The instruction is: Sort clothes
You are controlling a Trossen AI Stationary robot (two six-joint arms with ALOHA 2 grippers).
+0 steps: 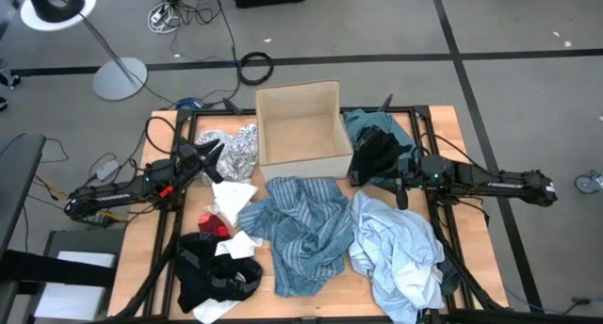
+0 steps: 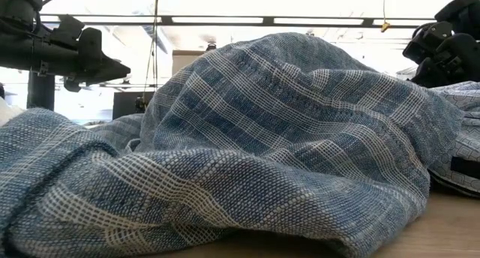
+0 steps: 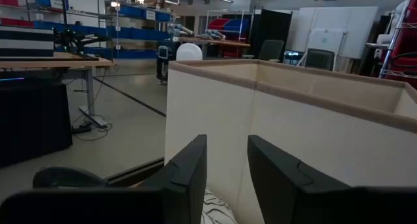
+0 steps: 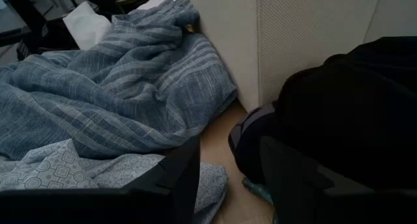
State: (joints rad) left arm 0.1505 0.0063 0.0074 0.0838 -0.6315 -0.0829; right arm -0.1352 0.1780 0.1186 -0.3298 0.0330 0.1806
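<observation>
The robot's right gripper will next close on the top of the black piece (image 1: 385, 147) (image 4: 371, 107), where it lies over the teal top beside the tan box.
The clothes lie spread over the table around a tan fabric bin (image 1: 300, 126). The blue striped shirt (image 1: 301, 225) is heaped in the middle, with the pale blue shirt (image 1: 396, 253) to its right. A teal top (image 1: 369, 126) with a black piece (image 1: 375, 159) on it lies right of the bin. A grey-white patterned piece (image 1: 236, 150) lies left of the bin. A white sock (image 1: 231, 197), a red sock (image 1: 209, 220) and another black piece (image 1: 212, 272) lie near left. My left gripper (image 3: 227, 178) hangs open over the patterned piece, facing the bin wall. My right gripper (image 4: 228, 178) hangs open beside the black piece (image 4: 339, 107).
The bin (image 3: 293, 113) stands upright at the table's far middle, open at the top. Black frame rails (image 1: 184, 173) run along the table's left and right sides. Cables (image 1: 254, 68) and a lamp base (image 1: 120, 77) lie on the floor beyond the far edge.
</observation>
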